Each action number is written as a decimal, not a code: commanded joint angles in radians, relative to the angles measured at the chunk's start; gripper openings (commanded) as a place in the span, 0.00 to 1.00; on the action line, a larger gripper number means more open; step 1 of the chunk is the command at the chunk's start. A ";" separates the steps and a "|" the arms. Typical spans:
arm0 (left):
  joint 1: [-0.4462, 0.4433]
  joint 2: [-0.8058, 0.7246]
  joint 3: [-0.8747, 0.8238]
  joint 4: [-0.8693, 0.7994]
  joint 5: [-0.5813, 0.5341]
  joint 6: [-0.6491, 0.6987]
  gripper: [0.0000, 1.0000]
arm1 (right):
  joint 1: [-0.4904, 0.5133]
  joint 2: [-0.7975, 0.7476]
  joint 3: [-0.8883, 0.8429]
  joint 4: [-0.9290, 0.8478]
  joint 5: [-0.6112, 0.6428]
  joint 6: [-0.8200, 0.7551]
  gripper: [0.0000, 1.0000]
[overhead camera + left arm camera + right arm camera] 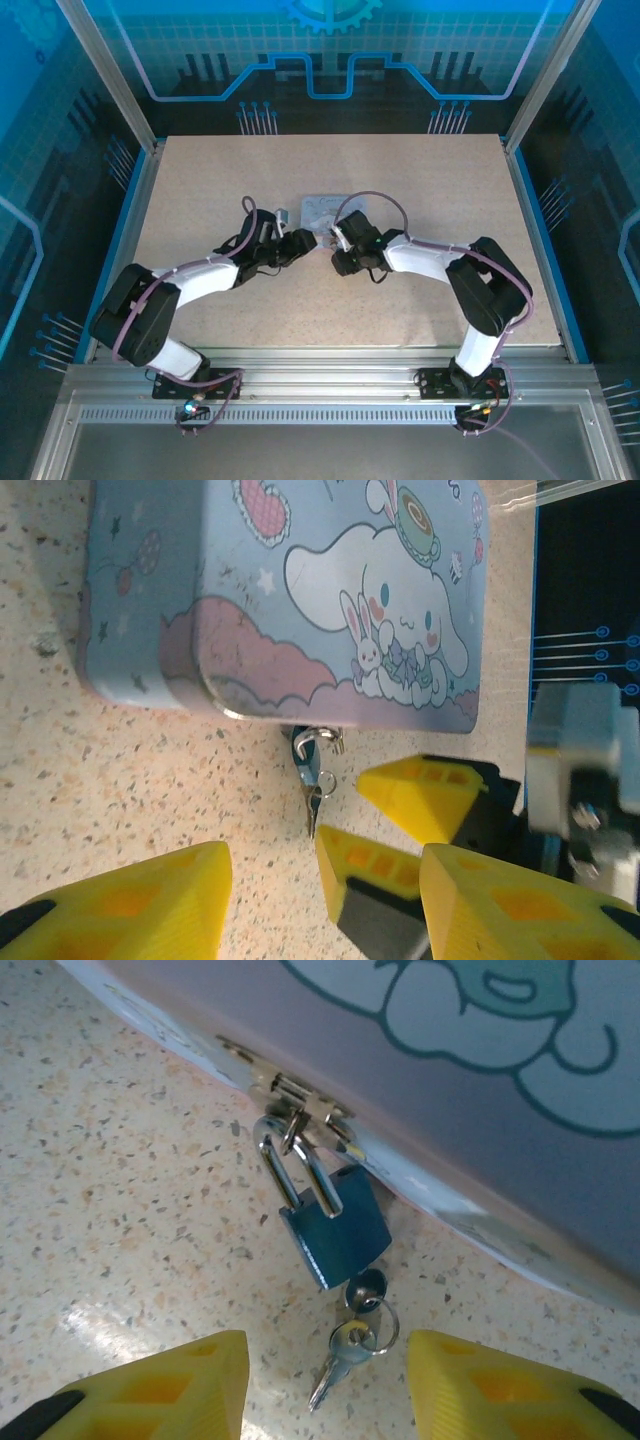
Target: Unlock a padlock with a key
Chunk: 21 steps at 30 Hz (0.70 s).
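The open shackle still hooks through the clasp; next my right gripper grabs the padlock's keyed end (362, 1282), turns the padlock, then slides the shackle out.
The small blue padlock (335, 1230) hangs by its shackle from the clasp of the pale-blue cartoon tin box (300, 590), its body lying on the table. A dark-headed key (365, 1288) sits in its underside. A ring links that key to a second silver key (338, 1360) lying flat. My right gripper (330, 1390) is open, with a yellow finger on each side of the keys and touching nothing. In the left wrist view the padlock (305, 755) and keys (314, 810) lie ahead of my open left gripper (328, 855). The right gripper's fingers (420, 790) come in from the right.
From above, both grippers (300, 243) (338, 248) meet at the near edge of the tin box (325, 207), mid-table. The speckled tabletop (200, 190) spreads around them inside the blue-walled enclosure.
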 commanded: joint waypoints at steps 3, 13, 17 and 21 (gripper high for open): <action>0.008 -0.072 -0.054 -0.027 0.003 -0.012 0.55 | 0.013 0.043 0.041 0.001 0.045 -0.021 0.47; 0.007 -0.106 -0.099 -0.035 -0.007 -0.019 0.57 | 0.019 0.105 0.082 -0.002 0.063 -0.034 0.44; 0.007 -0.105 -0.097 -0.033 -0.009 -0.020 0.56 | 0.018 0.116 0.086 -0.003 0.062 -0.037 0.40; 0.007 -0.102 -0.092 -0.033 -0.011 -0.018 0.56 | 0.021 0.118 0.078 -0.005 0.050 -0.042 0.30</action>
